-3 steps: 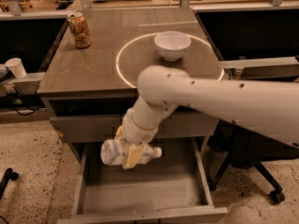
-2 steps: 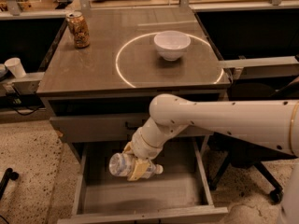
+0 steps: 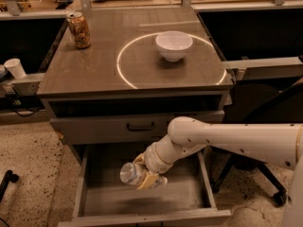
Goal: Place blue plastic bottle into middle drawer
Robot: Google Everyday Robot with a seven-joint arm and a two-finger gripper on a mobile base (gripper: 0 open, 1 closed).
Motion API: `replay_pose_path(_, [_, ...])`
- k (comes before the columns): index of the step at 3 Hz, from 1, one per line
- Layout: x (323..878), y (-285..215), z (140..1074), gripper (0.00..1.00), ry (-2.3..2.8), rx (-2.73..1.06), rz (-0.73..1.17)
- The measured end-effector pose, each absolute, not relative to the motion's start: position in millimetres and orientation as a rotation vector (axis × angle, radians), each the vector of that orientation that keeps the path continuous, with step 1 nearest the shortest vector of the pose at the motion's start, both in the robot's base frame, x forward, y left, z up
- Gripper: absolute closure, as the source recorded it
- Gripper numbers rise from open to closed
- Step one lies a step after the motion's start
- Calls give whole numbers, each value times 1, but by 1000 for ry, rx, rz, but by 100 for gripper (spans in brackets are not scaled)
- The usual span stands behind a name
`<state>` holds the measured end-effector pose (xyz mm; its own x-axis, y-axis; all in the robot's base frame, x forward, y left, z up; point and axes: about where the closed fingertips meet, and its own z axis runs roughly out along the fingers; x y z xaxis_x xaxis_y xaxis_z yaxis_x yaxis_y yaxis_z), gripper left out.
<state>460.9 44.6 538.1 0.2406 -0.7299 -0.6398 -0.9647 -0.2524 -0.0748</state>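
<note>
Next, I release the blue plastic bottle on the grey drawer's bottom, off centre point(image 3: 167, 180) toward the black chair.
The blue plastic bottle point(image 3: 131, 174) is clear and pale, lying sideways in my gripper point(image 3: 143, 173). The gripper is shut on the bottle, with tan fingers point(image 3: 148, 180) around it. It hangs low over the bare grey floor of the open middle drawer point(image 3: 109, 197), left of the drawer's centre and just above the floor. My white arm point(image 3: 227, 138) reaches in from the right, below the closed drawer front with the black handle point(image 3: 140, 126).
On the cabinet top stand a white bowl point(image 3: 173, 45) inside a white ring and a brown-orange drink can point(image 3: 78, 30) at the back left. A white cup point(image 3: 15, 68) sits on a ledge to the left. A black chair base point(image 3: 265, 183) stands right of the drawer.
My gripper with the bottle has moved down from in front of the drawer front into the open drawer and slightly right. The arm has lowered with it.
</note>
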Motion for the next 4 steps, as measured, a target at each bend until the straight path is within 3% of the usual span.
replay_pose_path(2, [472,22,509,100,1749,-2117,463])
replay_pose_path(4, [482,-19,451,100,1857,-1980,406])
